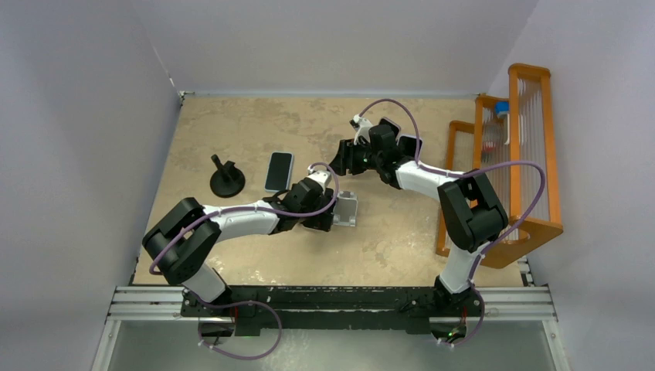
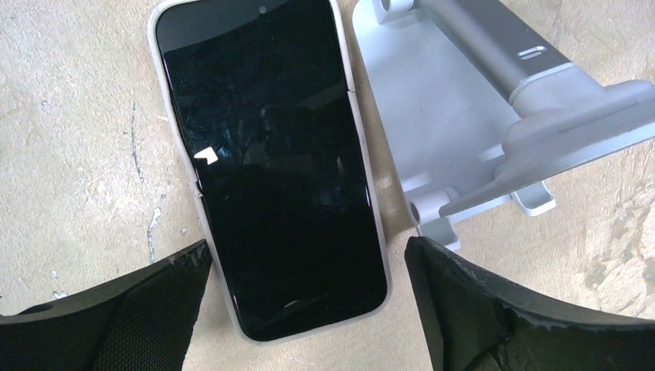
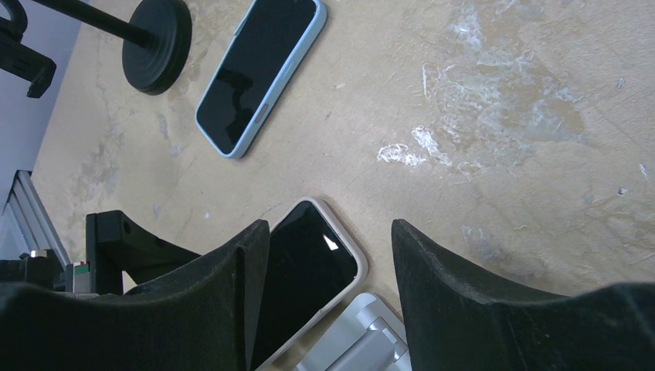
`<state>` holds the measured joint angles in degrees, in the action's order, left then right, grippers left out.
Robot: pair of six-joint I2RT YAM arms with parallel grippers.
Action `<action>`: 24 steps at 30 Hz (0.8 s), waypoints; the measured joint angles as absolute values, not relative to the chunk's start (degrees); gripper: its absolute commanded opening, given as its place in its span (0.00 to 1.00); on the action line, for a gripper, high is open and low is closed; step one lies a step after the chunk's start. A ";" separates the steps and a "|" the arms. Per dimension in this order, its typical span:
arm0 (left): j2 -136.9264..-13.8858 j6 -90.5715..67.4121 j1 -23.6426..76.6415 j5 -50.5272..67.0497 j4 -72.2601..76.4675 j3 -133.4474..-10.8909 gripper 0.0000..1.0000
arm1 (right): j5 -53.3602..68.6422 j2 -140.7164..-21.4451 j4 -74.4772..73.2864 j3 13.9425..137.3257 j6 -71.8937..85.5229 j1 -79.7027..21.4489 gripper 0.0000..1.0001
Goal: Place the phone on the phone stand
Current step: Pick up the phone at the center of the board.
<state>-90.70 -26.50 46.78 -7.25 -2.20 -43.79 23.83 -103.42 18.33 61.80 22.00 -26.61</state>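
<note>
The phone is at a slant between my left gripper's open fingers at the phone's near end. So my left gripper should turn square and grip closer to the phone's middle [image 2: 272, 171].
A phone in a pale grey case [image 2: 270, 162] lies flat, screen up, on the table. It also shows in the right wrist view [image 3: 313, 267]. A silver phone stand [image 2: 463, 108] sits right beside it, and shows in the top view [image 1: 348, 209] and the right wrist view [image 3: 363, 344]. My left gripper [image 2: 307, 247] is open, its fingers straddling the phone's near end, the left one touching the phone's edge; in the top view [image 1: 320, 215] the gripper hides the phone. My right gripper [image 3: 328, 224] is open and empty, hovering above the phone and stand [image 1: 349, 158].
A second phone in a light blue case [image 1: 279, 171] lies to the left, next to a black round-based stand [image 1: 227, 181]; both show in the right wrist view [image 3: 259, 73], [image 3: 158, 35]. An orange wooden rack [image 1: 525, 154] stands at the right edge.
</note>
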 measured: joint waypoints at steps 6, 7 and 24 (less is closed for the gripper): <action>-91.88 -27.11 47.42 -10.11 -1.83 -44.31 0.96 | 23.81 -103.42 18.33 61.78 22.00 -26.61 0.62; -92.27 -27.46 47.57 -10.94 -1.78 -44.62 0.96 | 23.81 -103.42 18.33 61.76 22.00 -26.61 0.62; -96.16 -29.63 50.24 -20.21 -0.67 -46.04 0.88 | 23.81 -103.42 18.33 61.76 22.02 -26.20 0.61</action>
